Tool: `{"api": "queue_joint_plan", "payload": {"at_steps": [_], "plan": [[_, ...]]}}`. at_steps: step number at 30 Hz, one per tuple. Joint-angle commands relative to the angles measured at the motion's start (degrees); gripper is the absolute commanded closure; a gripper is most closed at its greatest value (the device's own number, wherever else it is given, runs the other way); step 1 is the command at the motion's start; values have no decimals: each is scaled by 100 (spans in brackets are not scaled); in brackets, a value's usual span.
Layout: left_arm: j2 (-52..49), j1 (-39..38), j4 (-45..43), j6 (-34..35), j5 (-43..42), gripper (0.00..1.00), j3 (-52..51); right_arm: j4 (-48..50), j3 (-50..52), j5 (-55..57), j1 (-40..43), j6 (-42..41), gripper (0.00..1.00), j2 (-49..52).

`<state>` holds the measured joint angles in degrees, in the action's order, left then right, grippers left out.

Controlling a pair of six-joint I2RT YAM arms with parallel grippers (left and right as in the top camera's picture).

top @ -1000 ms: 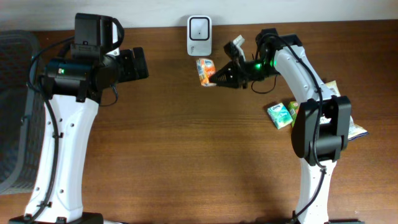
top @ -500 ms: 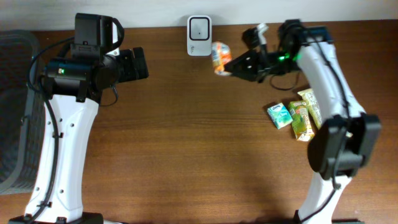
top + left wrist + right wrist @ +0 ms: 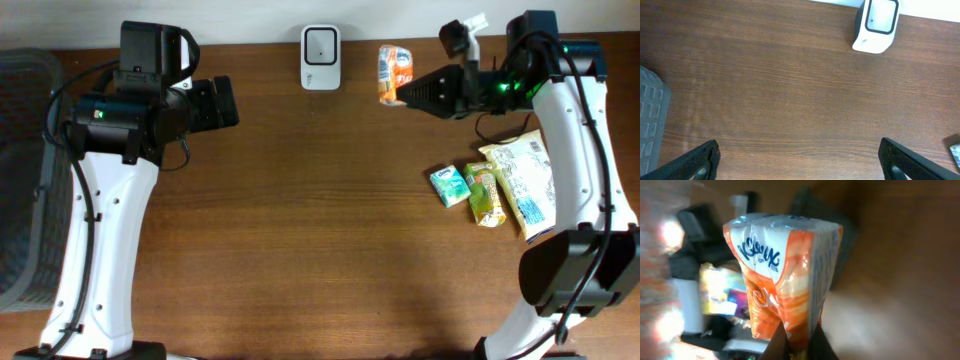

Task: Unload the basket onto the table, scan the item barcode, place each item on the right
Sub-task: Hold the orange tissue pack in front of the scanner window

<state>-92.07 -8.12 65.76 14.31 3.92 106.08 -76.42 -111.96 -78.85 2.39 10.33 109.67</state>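
Note:
Next, I release the orange-and-white tissue pack with my right gripper on the bare wood point(image 3: 447, 216) just below the teal tissue pack.
An orange-and-white tissue pack point(image 3: 394, 73) hangs above the table's far edge, to the right of the white barcode scanner point(image 3: 320, 57). My right gripper point(image 3: 404, 94) is shut on it from the right. In the right wrist view the pack point(image 3: 785, 280) fills the middle, its lower end pinched between my dark fingers point(image 3: 777, 342), with the right gripper point(image 3: 800, 340) closed tight. My left gripper point(image 3: 225, 103) hovers at the left, open and holding nothing. The left wrist view shows the left gripper point(image 3: 800, 160) with its fingertips wide apart over bare wood, and the scanner point(image 3: 876, 25) at the top right.
A teal tissue pack point(image 3: 450, 185), a green pack point(image 3: 485, 193) and a mostly white snack bag point(image 3: 525, 185) lie together on the right side of the table. A grey basket point(image 3: 20, 180) stands at the left edge, its corner point(image 3: 650, 115) showing in the left wrist view.
My right arm has carried the tissue pack rightward and toward the back edge, away from the front of the scanner, uncovering the snack bag. The left arm has not moved.

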Motion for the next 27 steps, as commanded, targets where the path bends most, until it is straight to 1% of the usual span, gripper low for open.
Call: {"api": "queue_joint_plan", "payload": {"at_steps": [1, 2, 5, 8, 9, 10, 11, 12, 14, 17, 19, 23, 25, 27], "plan": [[70, 4, -9, -74, 44, 1, 24, 588, -304, 2124, -474, -1329, 96, -94], [70, 4, -9, -72, 42, 1, 24, 752, -452, 2664, -597, -1576, 96, -94], [70, 4, -9, -72, 42, 1, 24, 1126, -1145, 4924, -1084, -2116, 96, -52], [70, 4, -9, -72, 42, 1, 24, 1556, -1480, 7375, -1740, -2138, 96, -28], [70, 4, -9, -72, 42, 1, 24, 1681, -1480, 7936, -1895, -2076, 96, -20], [70, 4, -9, -72, 42, 1, 24, 1840, -1480, 8522, -2100, -1904, 96, 28], [70, 4, -9, -72, 42, 1, 24, 2035, -1480, 9027, -2328, -1572, 96, 111], [70, 4, -9, -72, 42, 1, 24, 2363, -1480, 9630, -2599, -1064, 96, 317], [70, 4, -9, -72, 42, 1, 24, 2905, -1478, 10463, -2852, -487, 96, 691], [70, 4, -9, -72, 42, 1, 24, 3807, -1478, 11136, -2964, 501, 96, 1309], [70, 4, -9, -72, 44, 1, 24, 4419, -1478, 11276, -2970, 1329, 96, 1799], [70, 4, -9, -72, 42, 1, 24, 5276, -1478, 11634, -2966, 2868, 96, 2592], [70, 4, -9, -72, 42, 1, 24, 5523, -1478, 11704, -2966, 3143, 96, 2837], [70, 4, -9, -72, 42, 1, 24, 5794, -1473, 11704, -2966, 3180, 96, 3064]]}}
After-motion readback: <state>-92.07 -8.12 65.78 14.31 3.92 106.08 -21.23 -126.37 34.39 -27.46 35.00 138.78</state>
